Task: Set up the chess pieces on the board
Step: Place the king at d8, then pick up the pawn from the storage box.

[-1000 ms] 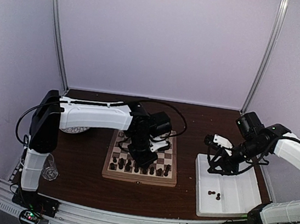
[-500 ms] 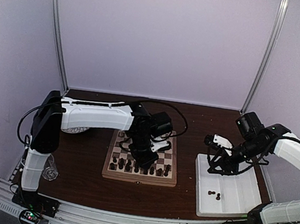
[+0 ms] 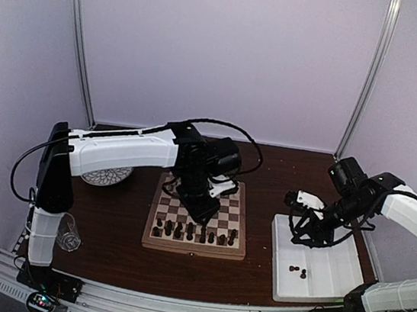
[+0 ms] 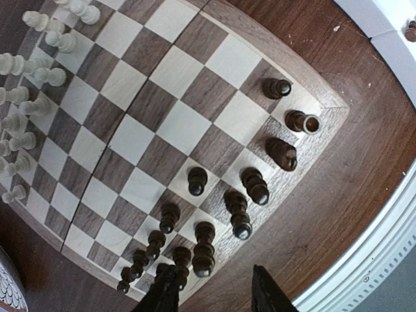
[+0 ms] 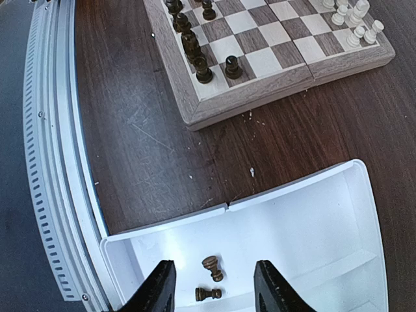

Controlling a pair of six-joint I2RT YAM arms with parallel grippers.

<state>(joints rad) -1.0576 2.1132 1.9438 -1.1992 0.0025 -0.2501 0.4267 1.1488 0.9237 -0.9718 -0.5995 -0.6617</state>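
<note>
I need to take the tall dark piece by its top (image 4: 242, 229) with my left gripper and shift it away, because it stands off the middle of its square and crowds the bishop.
The chessboard (image 3: 193, 251) lies mid-table. Dark brown pieces (image 3: 194, 233) stand along its near rows, also seen in the left wrist view (image 4: 203, 247). Cream-white pieces (image 4: 26, 97) stand on the far rows. My left gripper (image 3: 203, 211) hangs open and empty above the board's near side, its fingers (image 4: 162, 292) over the dark row. My right gripper (image 3: 307, 232) is open over the white tray (image 3: 330, 284). Two dark pawns (image 5: 212, 268) lie on their sides in the tray between its fingers (image 5: 159, 289), untouched; they also show in the top view (image 3: 298, 272).
A patterned dish (image 3: 106, 176) sits left of the board. A clear cup (image 3: 69, 234) stands by the left arm's base. A metal rail (image 3: 173, 305) runs along the table's near edge. The board's corner (image 5: 247, 97) lies close to the tray rim (image 5: 227, 211).
My left arm has lifted and drawn back from the board's near rows toward its middle. My right gripper has shifted slightly over the tray.
</note>
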